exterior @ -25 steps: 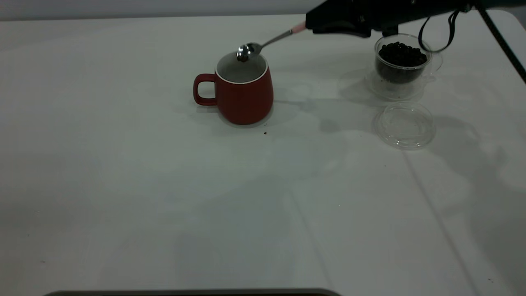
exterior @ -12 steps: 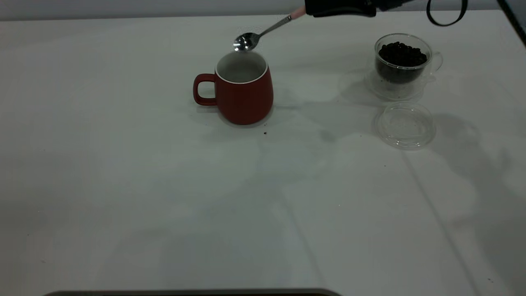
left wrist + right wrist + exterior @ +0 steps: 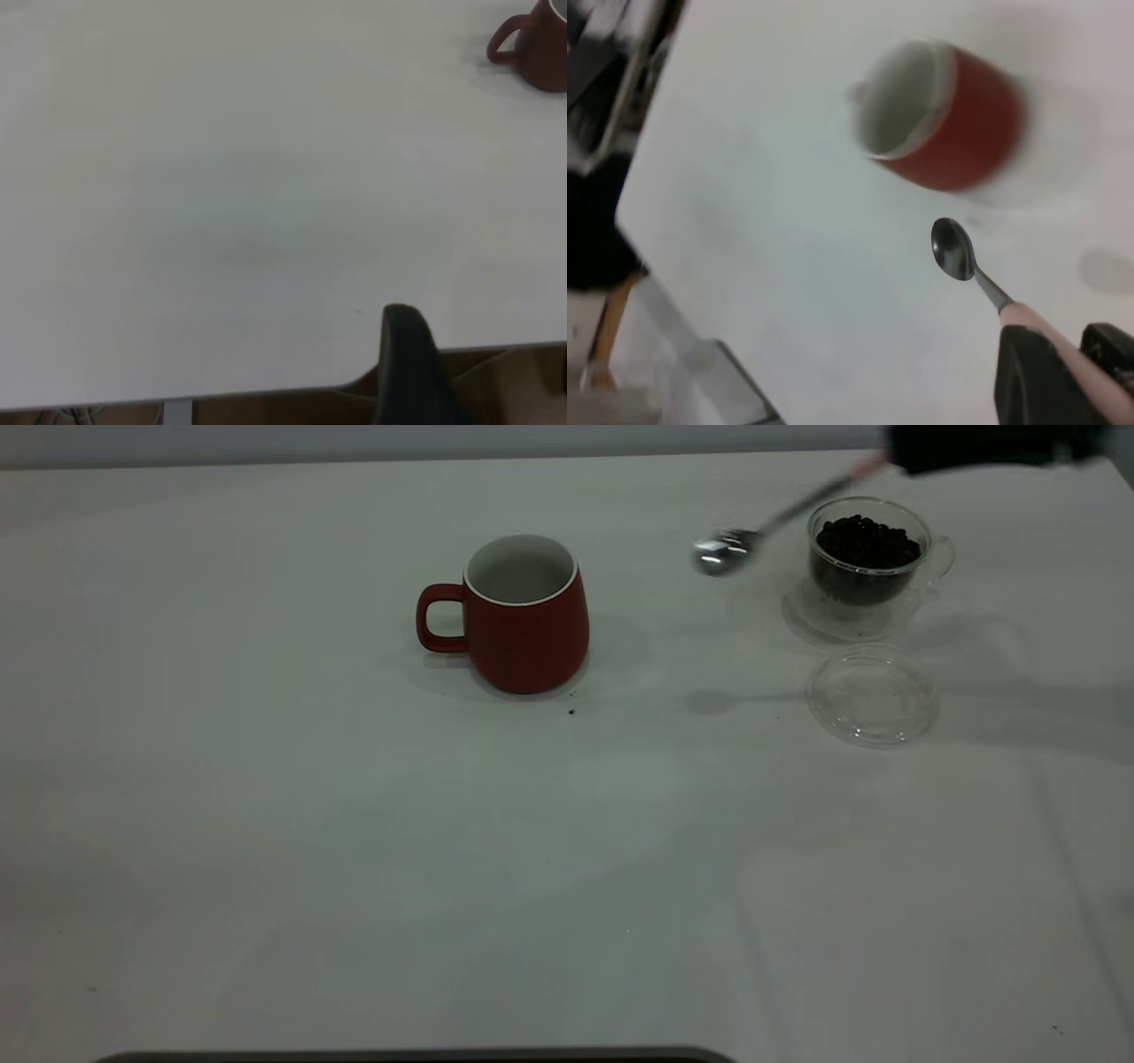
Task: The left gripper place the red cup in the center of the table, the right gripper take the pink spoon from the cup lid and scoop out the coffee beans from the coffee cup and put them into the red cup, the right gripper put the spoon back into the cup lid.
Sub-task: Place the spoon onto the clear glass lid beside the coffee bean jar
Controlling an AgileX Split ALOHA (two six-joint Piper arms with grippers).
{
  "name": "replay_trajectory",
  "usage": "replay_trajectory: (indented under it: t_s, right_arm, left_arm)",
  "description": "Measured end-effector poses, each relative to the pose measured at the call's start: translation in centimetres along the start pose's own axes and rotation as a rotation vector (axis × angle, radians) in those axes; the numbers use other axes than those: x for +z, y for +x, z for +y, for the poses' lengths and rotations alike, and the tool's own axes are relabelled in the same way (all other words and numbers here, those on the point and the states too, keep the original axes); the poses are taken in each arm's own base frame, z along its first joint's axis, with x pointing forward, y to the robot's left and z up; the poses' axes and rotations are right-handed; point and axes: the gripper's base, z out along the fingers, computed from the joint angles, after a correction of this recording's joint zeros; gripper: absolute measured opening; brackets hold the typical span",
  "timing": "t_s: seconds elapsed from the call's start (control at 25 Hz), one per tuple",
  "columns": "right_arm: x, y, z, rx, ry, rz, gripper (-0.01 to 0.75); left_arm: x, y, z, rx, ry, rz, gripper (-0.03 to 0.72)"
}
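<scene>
Next, my right gripper lays the pink spoon down across the rim of the cup lid (image 3: 935, 681), with the spoon's metal bowl inside.
The red cup (image 3: 524, 620) stands upright near the table's (image 3: 354, 850) middle, handle to the left; it also shows in the right wrist view as the red cup (image 3: 943, 115). My right gripper (image 3: 895, 459) hangs at the far right, shut on the pink spoon (image 3: 771, 522) by its handle end. The spoon's metal bowl (image 3: 722, 554) floats left of the coffee cup (image 3: 868, 567) and looks bare of beans in the right wrist view, on the pink spoon (image 3: 955, 251) held by my right gripper (image 3: 1072, 372). Coffee beans (image 3: 864, 540) fill the glass cup. The cup lid (image 3: 873, 695) lies bare in front of it.
A clear saucer (image 3: 811, 620) sits under the coffee cup. A dark speck (image 3: 571, 711) lies by the red cup's base. My left gripper (image 3: 483, 381) is parked open off the table's edge, far from the red cup (image 3: 542, 49).
The right gripper has carried the spoon from above the red cup's mouth rightward to beside the coffee cup. The beans seen in the spoon one second ago are gone from it.
</scene>
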Motion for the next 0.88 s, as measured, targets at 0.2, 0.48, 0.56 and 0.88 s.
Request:
replay_trajectory:
  t_s: [0.2, 0.48, 0.56, 0.88]
  right_arm:
    - [-2.7, 2.1, -3.8, 0.143, 0.113, -0.058, 0.107]
    - [-1.6, 4.6, -7.3, 0.282, 0.134, -0.047, 0.106]
    - [-1.4, 5.1, -8.3, 0.322, 0.149, -0.061, 0.106]
    - [-1.5, 6.5, -10.5, 0.414, 0.165, -0.096, 0.106]
  left_arm:
    - [0.0, 0.0, 0.0, 0.000, 0.000, 0.000, 0.462]
    - [0.0, 0.0, 0.0, 0.000, 0.000, 0.000, 0.462]
    - [0.0, 0.0, 0.0, 0.000, 0.000, 0.000, 0.462]
    - [0.0, 0.0, 0.0, 0.000, 0.000, 0.000, 0.462]
